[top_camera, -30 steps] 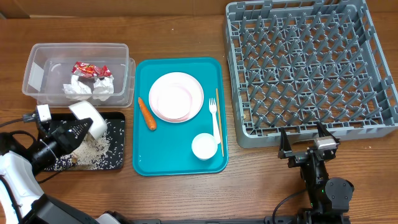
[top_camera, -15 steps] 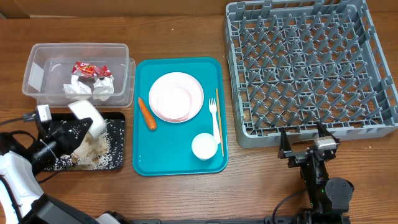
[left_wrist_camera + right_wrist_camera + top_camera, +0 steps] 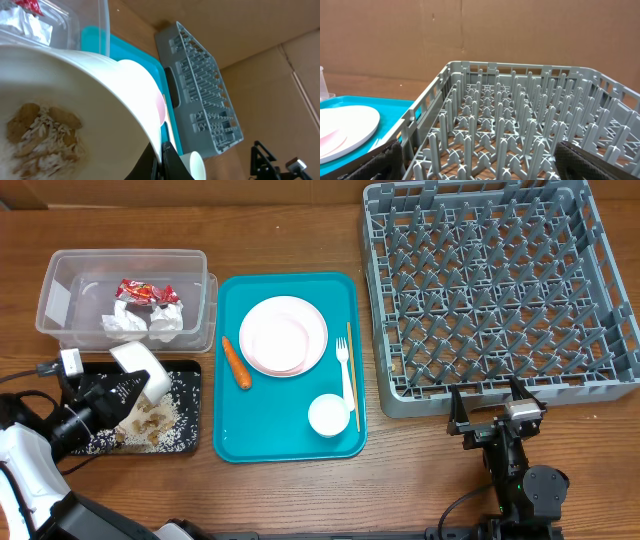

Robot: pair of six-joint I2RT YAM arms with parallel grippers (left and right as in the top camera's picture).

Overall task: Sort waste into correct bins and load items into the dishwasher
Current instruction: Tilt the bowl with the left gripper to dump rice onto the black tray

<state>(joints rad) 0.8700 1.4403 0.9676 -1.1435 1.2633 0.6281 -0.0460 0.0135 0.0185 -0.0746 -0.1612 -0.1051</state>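
Note:
The robot's left gripper needs to keep hold of the white bowl and tip it further empty over the black tray (image 3: 138, 404), as rice and scraps are still inside it.
My left gripper (image 3: 125, 392) is shut on the rim of a white bowl (image 3: 140, 368), which is tipped over the black tray (image 3: 190, 442). Beige scraps with rice (image 3: 148, 418) lie heaped on that tray. In the left wrist view more scraps (image 3: 40, 132) cling inside the bowl (image 3: 100, 80), and my left gripper (image 3: 161, 161) pinches its edge. The clear tub (image 3: 60, 290) holds napkins (image 3: 150, 322) and a red wrapper (image 3: 145, 291). My right gripper (image 3: 492, 405) stands open and holds nothing, just in front of the grey dish rack (image 3: 500, 290).
A teal tray (image 3: 290, 435) carries a pink plate (image 3: 283, 335), a carrot (image 3: 236, 362), a white fork (image 3: 345, 370), a wooden stick (image 3: 352, 380) and a white cup (image 3: 328, 415). The rack (image 3: 520, 130) fills the right wrist view between my spread fingers.
Brown scraps have dropped out of the tipped bowl and now lie in a heap on the black tray. Neither arm has visibly moved.

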